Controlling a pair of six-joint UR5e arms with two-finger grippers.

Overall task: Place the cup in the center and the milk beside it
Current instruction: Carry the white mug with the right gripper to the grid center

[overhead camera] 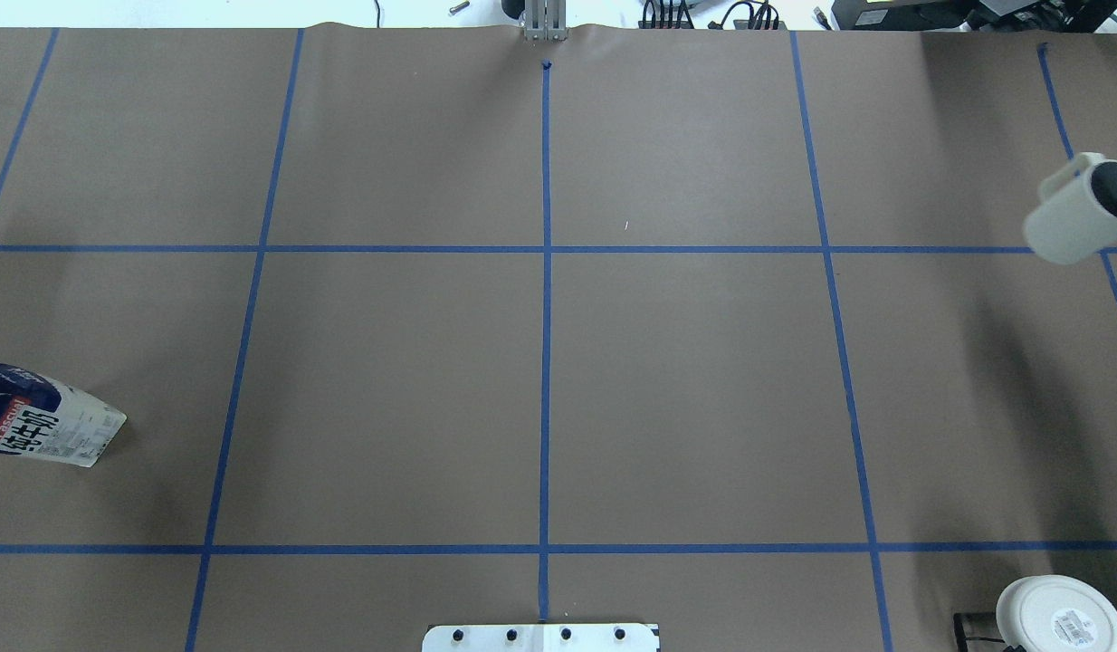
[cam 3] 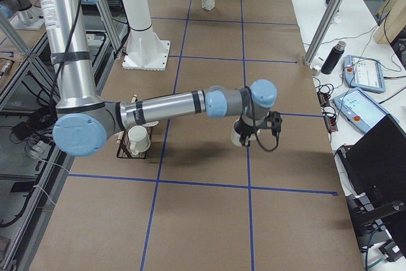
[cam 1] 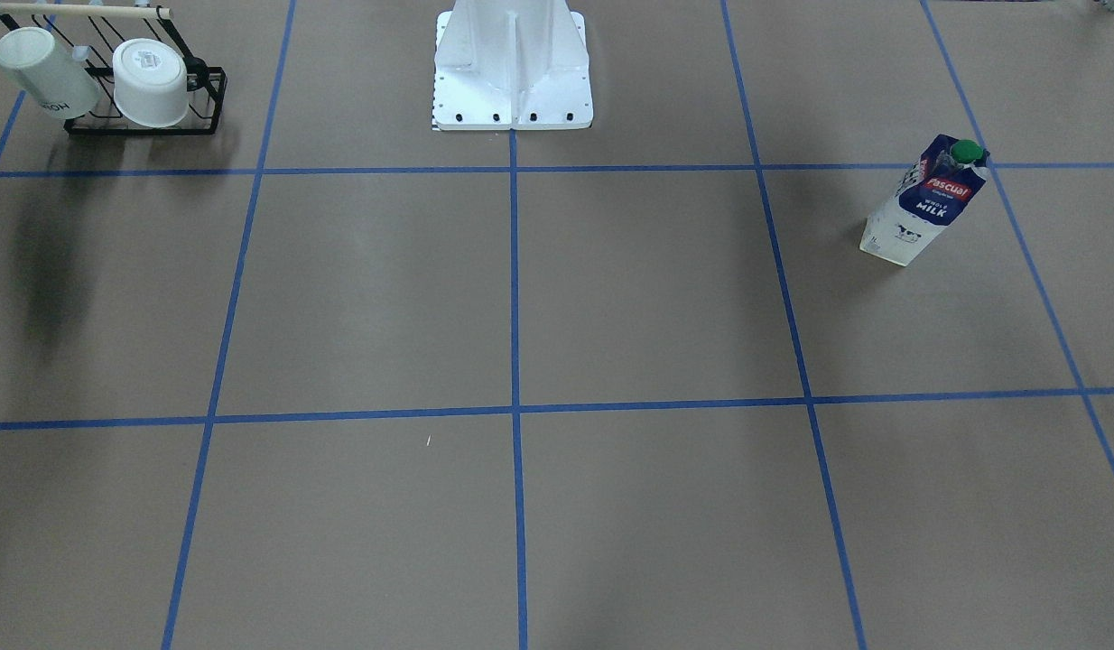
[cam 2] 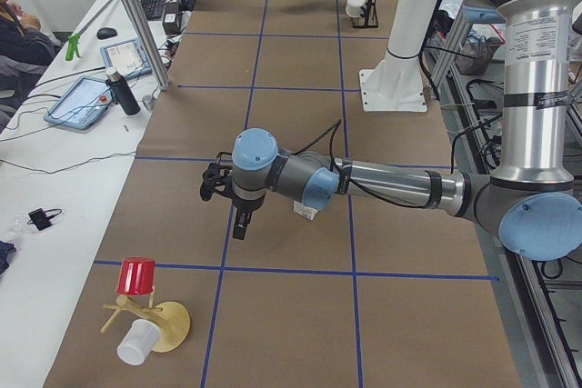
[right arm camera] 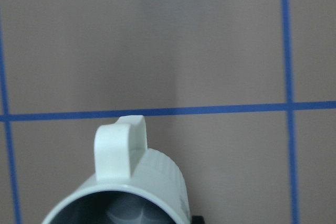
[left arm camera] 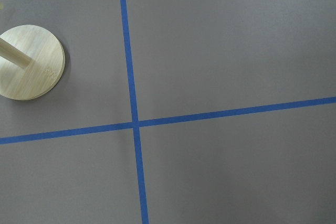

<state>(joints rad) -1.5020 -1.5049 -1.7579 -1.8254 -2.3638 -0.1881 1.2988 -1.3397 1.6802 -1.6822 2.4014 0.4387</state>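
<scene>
Next, my left gripper grips the milk carton on the navy upper part (cam 1: 942,181), just below the carton's green cap.
The cup (overhead camera: 1070,222), a small white mug with a dark grey inside, hangs tilted above the table's far right part. My right gripper (cam 3: 252,132) is shut on it. The right wrist view shows its rim and handle (right arm camera: 118,150) close up. The milk (cam 1: 927,199), a navy and white carton with a green cap, stands upright on my left side and also shows in the overhead view (overhead camera: 47,426). The center (overhead camera: 546,249) is a bare crossing of blue tape lines. My left gripper (cam 2: 238,224) points down beside the milk; it is open.
A black wire rack (cam 1: 209,108) with two other white mugs stands near my base (cam 1: 512,63) on my right. A wooden stand (cam 2: 168,324) with a red and a white cup sits at my left end; its round base (left arm camera: 29,61) shows below the left wrist.
</scene>
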